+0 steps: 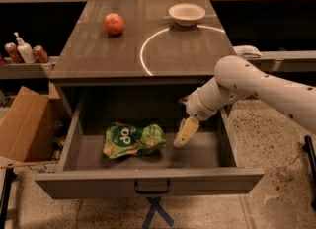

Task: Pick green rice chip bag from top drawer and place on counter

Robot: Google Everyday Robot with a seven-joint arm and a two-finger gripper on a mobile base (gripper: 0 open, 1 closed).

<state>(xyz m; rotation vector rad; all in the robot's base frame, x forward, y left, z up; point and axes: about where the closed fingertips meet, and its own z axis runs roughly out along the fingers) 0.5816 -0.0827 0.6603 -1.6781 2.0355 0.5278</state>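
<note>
The gripper will next go to the green rice chip bag and close on the bag's end (154,134) farthest from the brown cardboard box.
The green rice chip bag (132,139) lies crumpled on the floor of the open top drawer (148,182), left of centre. The drawer is pulled out below the counter (98,50), which bears a bright curved ring line. My gripper (180,138) hangs inside the drawer from the white arm (256,85) that reaches in from the right. It sits just right of the bag, apart from it, with its cream tip pointing down and left. It holds nothing.
A red apple (114,23) and a white bowl (186,13) sit on the counter's far part. A brown cardboard box (22,124) stands on the floor left of the drawer. Cans and a bottle (24,51) stand on a left shelf.
</note>
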